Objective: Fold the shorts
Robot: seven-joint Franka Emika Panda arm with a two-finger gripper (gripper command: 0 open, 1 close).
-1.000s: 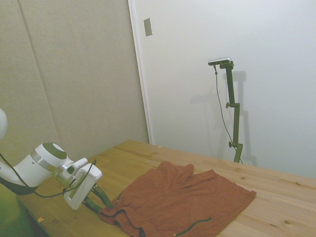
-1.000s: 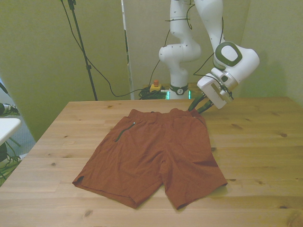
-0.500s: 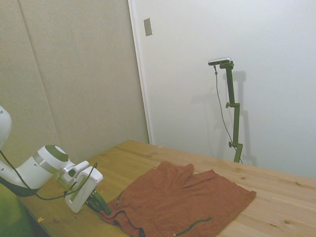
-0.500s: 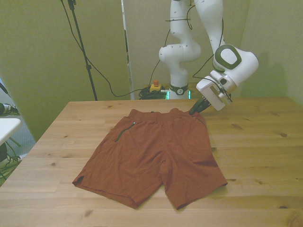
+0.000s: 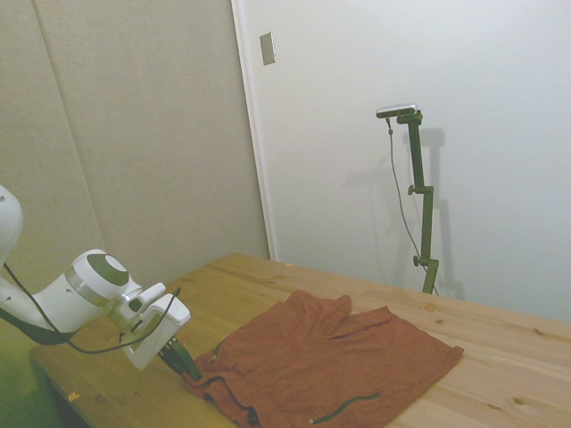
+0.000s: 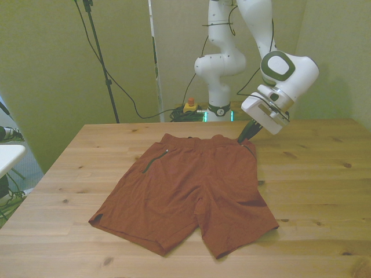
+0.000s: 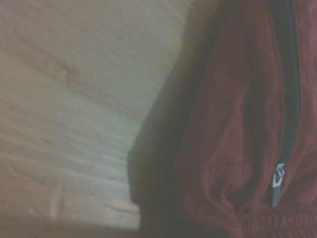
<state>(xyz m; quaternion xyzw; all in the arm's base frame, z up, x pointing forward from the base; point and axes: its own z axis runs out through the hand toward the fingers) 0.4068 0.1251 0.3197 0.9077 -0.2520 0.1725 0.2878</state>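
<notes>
My gripper is to release the waistband corner it holds, now low over the table, on the opposite end of the shorts' waistband (image 6: 174, 139), beside the top of the other zipper.
The rust-red shorts (image 6: 191, 185) lie spread flat on the wooden table (image 6: 324, 191), waistband toward the far edge and both legs toward the near edge. My gripper (image 6: 243, 137) reaches down at the waistband corner on the front view's right, its dark fingers pinched together on the cloth there. From the side, the gripper (image 5: 187, 368) meets the shorts (image 5: 330, 361) at their nearest corner, low over the table (image 5: 500, 357). Up close, the wrist view shows bunched shorts (image 7: 233, 124) with a dark zipper (image 7: 277, 178) beside bare wood.
Bare wood surrounds the shorts on all sides. A thin dark tripod (image 6: 104, 69) with cables stands behind the table on the front view's left. A white surface (image 6: 8, 153) juts in at the left edge. The robot base (image 6: 219, 87) rises behind the far edge.
The fingers, spread a second ago, have closed on the waistband corner. The wrist has lifted slightly, and the cloth at that corner has shifted.
</notes>
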